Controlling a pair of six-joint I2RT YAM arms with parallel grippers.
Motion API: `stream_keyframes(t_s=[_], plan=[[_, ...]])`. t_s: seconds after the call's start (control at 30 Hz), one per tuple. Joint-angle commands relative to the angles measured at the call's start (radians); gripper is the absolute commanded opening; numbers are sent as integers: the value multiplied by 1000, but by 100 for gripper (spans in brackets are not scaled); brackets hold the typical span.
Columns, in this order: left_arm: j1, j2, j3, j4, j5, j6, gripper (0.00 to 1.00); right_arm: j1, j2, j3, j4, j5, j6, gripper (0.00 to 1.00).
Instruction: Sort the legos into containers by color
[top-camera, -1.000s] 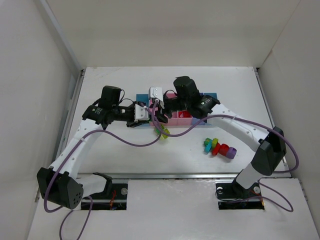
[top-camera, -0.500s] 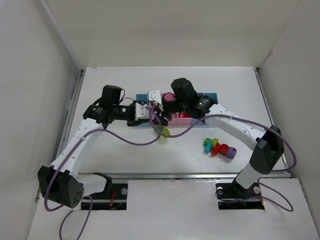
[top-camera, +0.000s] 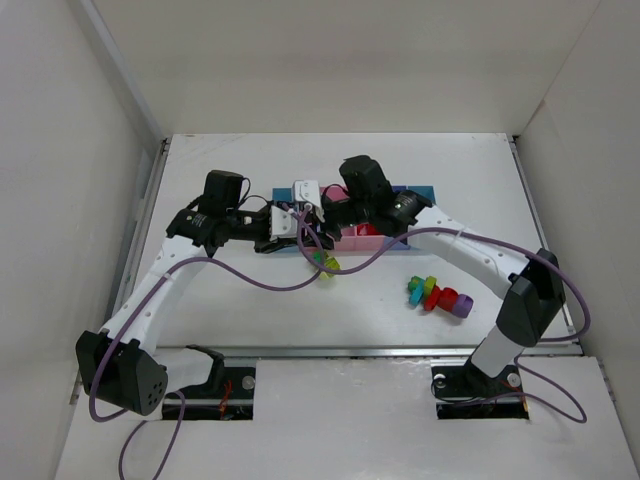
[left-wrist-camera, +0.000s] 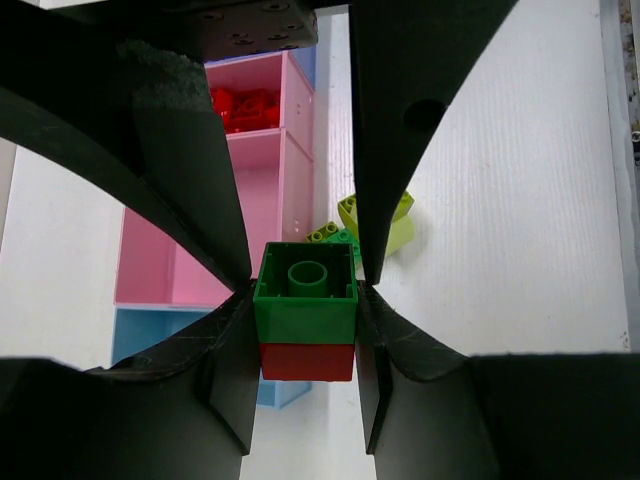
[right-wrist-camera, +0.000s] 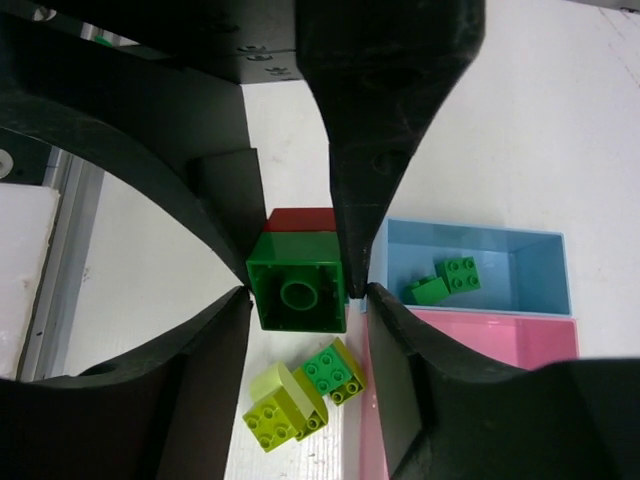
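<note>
My left gripper's fingers overlap the green lego above the red lego, so it should open and grip just the red lego (left-wrist-camera: 307, 363) before pulling them apart.
A green lego (left-wrist-camera: 305, 300) stuck on a red lego (left-wrist-camera: 305, 360) hangs above the table between both grippers. My left gripper (left-wrist-camera: 305, 285) is shut on this stack from one side. My right gripper (right-wrist-camera: 300, 290) is still open around it from the other, with the green brick's hollow underside (right-wrist-camera: 298, 295) facing its camera. In the top view the two grippers meet (top-camera: 312, 233) at the left end of the containers (top-camera: 415, 193). The light blue tray (right-wrist-camera: 520, 275) holds two green legos (right-wrist-camera: 445, 280). The pink tray (left-wrist-camera: 260, 200) holds red legos (left-wrist-camera: 245, 105).
Loose yellow-green legos (right-wrist-camera: 280, 405) and a green one (right-wrist-camera: 325, 370) lie on the table under the grippers, beside the trays (top-camera: 323, 262). A mixed chain of teal, red, yellow and purple legos (top-camera: 438, 295) lies at the right. White walls enclose the table.
My right gripper has moved a little left toward my left gripper, and is still open around the stack that the left one holds. The left arm has barely moved.
</note>
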Motion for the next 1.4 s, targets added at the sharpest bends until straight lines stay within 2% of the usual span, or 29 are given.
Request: stream_keyframes(t_s=[0.0,0.03,0.17,0.2,0.33,0.37,0.47,0.63,0.7,0.8,0.87,0.9,0.97,1.03,1.2,1.37], plan=[[-5,-5,54,-4,53,-8,0,15,22,51,19,-12,-7,54],[-5,-14,54,-4,53,-17,0,15,31,51,19,-3,-7,51],[-5,-14,54,-4,62,-17,0,15,32,51,10,6,-7,31],[-5,-14,54,-4,62,-17,0,15,32,51,10,15,-7,21],[-5,-14,54,-4,52,-17,0,15,22,51,10,38,-7,6],[-5,-14,54,-4,51,-7,4,15,13,39,10,52,-7,1],[-5,-23,45,-29,28,38,17,15,-7,16,10,72,-7,0],[-5,-23,44,-114,-39,139,25,15,-27,-3,10,83,-16,0],[-5,-23,44,-154,-63,238,28,15,-27,-3,-1,83,-16,0],[-5,-13,44,-194,-106,297,36,15,-27,-3,-10,92,-25,0],[-5,-4,44,-205,-117,297,44,15,-27,-3,-10,92,-25,0],[-5,7,44,-217,-117,297,53,15,-27,-3,-10,92,-25,0],[-5,18,44,-217,-117,297,60,15,-27,-3,-10,92,-25,0],[-5,18,44,-207,-117,274,64,15,-27,-3,-10,92,-25,0],[-5,18,34,-121,-108,175,64,15,-27,-12,-1,83,-25,0],[-5,18,14,2,-131,-20,65,15,-27,-12,-1,74,-25,0]])
